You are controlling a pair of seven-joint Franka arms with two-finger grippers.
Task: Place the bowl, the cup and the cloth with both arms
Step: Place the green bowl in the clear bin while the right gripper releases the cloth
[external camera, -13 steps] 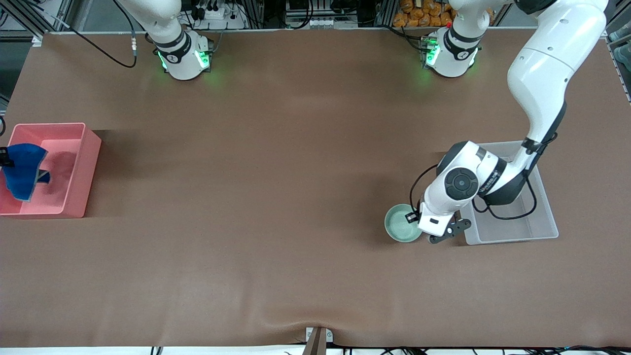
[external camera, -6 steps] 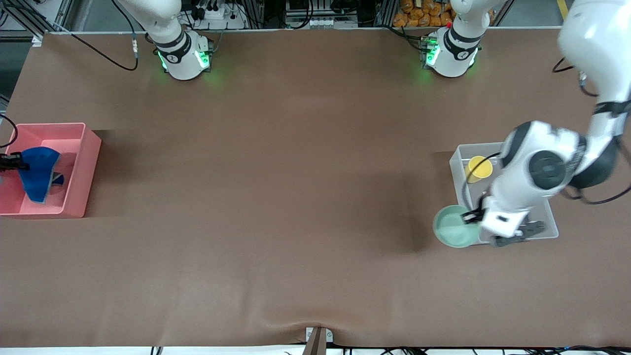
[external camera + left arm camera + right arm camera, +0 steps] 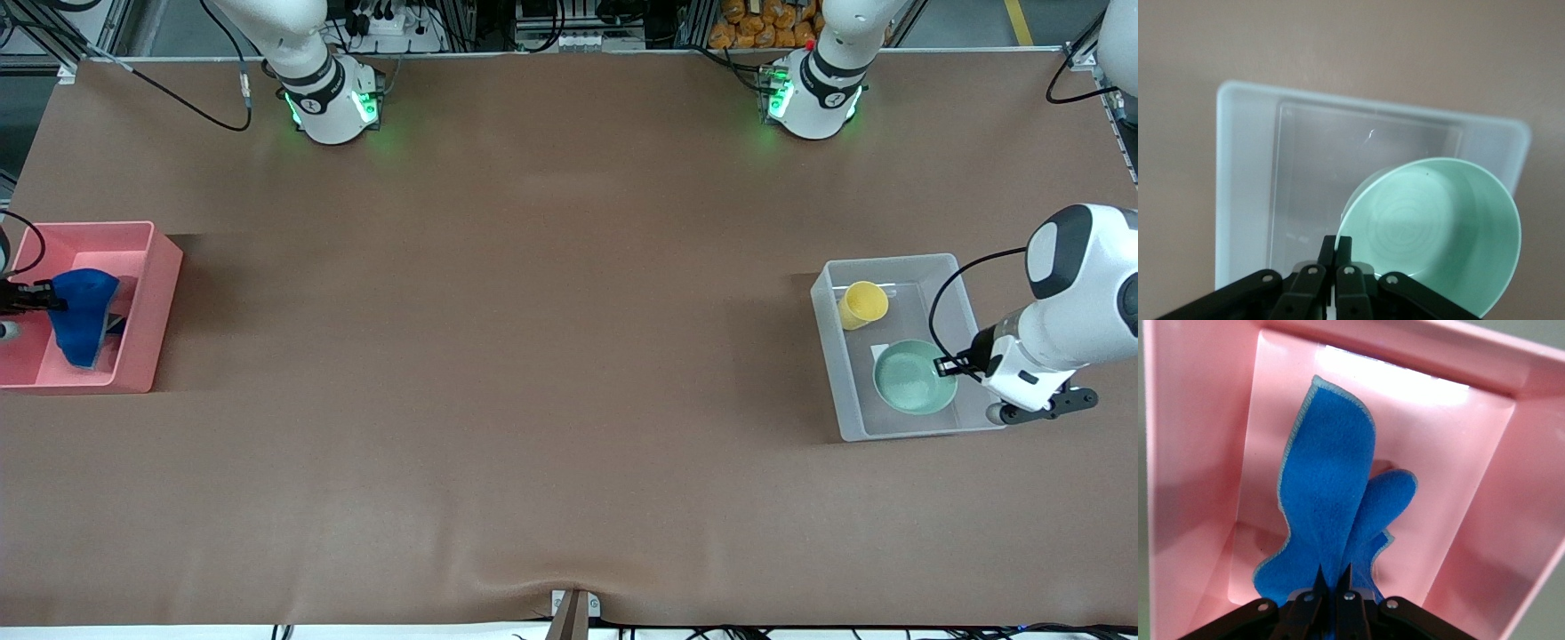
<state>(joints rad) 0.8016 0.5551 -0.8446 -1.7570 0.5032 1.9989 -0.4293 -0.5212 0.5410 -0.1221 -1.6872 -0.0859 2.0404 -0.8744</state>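
The robot's left gripper will release the mint green bowl on the clear bin's bottom close to the yellow cup [image 3: 897, 373] [image 3: 1379, 240].
My left gripper [image 3: 948, 364] is shut on the rim of the mint green bowl [image 3: 914, 377] and holds it over the clear bin [image 3: 829, 356], at the end nearer the front camera. In the left wrist view the bowl [image 3: 1438, 227] hangs from the gripper [image 3: 1336, 245] above the bin [image 3: 1245, 193]. The yellow cup [image 3: 862, 304] stands in the same bin, farther from the front camera. My right gripper [image 3: 40, 298] is shut on the blue cloth [image 3: 82, 316], which hangs down into the pink bin [image 3: 160, 293]. The right wrist view shows the cloth [image 3: 1331, 500] dangling from the gripper [image 3: 1334, 572] inside the bin [image 3: 1198, 453].
The clear bin sits at the left arm's end of the table, the pink bin at the right arm's end. Brown table mat [image 3: 533, 356] lies bare between them. A small bracket [image 3: 573, 609] sits at the table's front edge.
My left arm has carried the bowl from the table beside the clear bin to over the bin. My right gripper has lowered the cloth farther into the pink bin.
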